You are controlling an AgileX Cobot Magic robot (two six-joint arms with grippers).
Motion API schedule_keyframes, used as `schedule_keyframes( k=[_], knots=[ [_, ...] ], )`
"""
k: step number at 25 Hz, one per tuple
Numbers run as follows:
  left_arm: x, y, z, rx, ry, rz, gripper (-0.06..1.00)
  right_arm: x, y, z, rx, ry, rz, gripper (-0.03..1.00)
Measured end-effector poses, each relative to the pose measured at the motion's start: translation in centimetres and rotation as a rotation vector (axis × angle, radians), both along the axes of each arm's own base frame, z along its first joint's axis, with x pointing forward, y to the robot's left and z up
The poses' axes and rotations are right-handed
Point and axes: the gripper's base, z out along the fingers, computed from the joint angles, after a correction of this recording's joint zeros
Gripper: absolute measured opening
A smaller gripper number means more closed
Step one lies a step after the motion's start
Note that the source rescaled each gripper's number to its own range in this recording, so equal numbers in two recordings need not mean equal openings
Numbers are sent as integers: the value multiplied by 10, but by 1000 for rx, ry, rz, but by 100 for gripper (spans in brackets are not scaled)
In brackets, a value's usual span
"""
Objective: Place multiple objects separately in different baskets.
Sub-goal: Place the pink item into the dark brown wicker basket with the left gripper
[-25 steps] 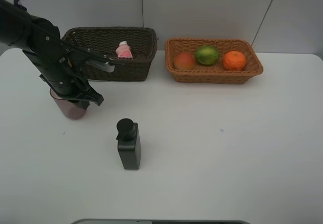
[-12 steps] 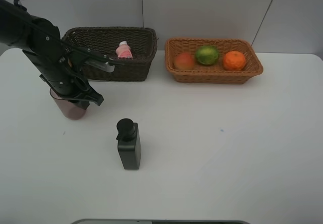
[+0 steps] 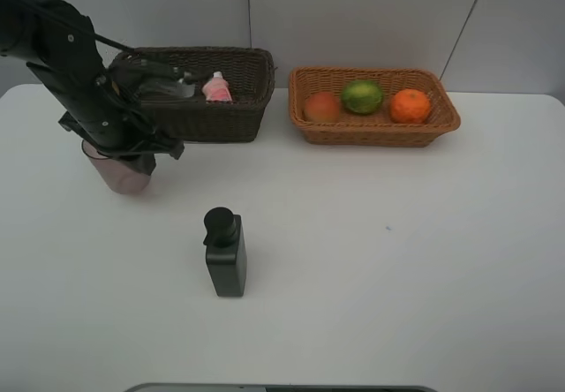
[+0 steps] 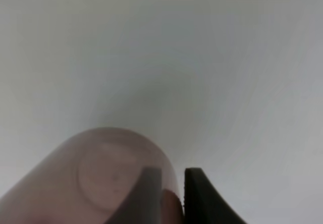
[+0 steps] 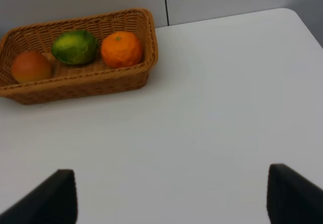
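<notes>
Next, I release the purplish-brown cup from my left gripper inside the dark brown basket (image 3: 162, 86), next to the small pink bottle.
My left gripper (image 3: 134, 159) is shut on the rim of the translucent purplish-brown cup (image 3: 117, 175), in front of the dark brown basket (image 3: 196, 124). In the left wrist view one finger (image 4: 145, 196) is inside the cup (image 4: 101, 173) and the other outside its wall. A small pink bottle (image 3: 216, 88) lies in the dark basket. The light tan basket (image 3: 380, 135) holds the reddish-orange fruit (image 3: 321, 107), the green fruit (image 3: 362, 96) and the orange (image 3: 410, 105). The black pump bottle (image 3: 226, 256) stands on the table. My right gripper (image 5: 174, 199) is open over bare table, near the tan basket (image 5: 81, 85).
The white table (image 3: 397, 260) stretches wide to the right of the pump bottle. A grey wall rises just behind both baskets. The right arm is outside the exterior high view.
My left arm has moved up, carrying the cup with it. The right gripper, the pump bottle and the fruit have stayed put.
</notes>
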Motion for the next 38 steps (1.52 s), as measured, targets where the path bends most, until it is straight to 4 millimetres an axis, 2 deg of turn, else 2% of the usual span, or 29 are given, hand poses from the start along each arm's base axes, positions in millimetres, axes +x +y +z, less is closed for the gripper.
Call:
schedule_keyframes(
  k=[7, 12, 14, 16, 19, 27, 31, 38],
  knots=[
    [24, -8, 58, -40, -28, 132, 0, 0, 0, 0, 0, 0, 0, 62],
    [48, -12, 104, -72, -162, 174, 0, 0, 0, 0, 0, 0, 0, 62],
    [58, -12, 117, -65, -217, 170, 0, 0, 0, 0, 0, 0, 0, 62],
    [70, -10, 122, -49, -255, 171, 0, 0, 0, 0, 0, 0, 0, 62],
    [88, -8, 117, -31, -296, 170, 0, 0, 0, 0, 0, 0, 0, 62],
    [126, -12, 63, -49, -332, 160, 0, 0, 0, 0, 0, 0, 0, 62],
    [138, -7, 36, -51, -332, 164, 0, 0, 0, 0, 0, 0, 0, 62],
    [152, 1, 2, -61, -344, 174, 0, 0, 0, 0, 0, 0, 0, 62]
  ],
)
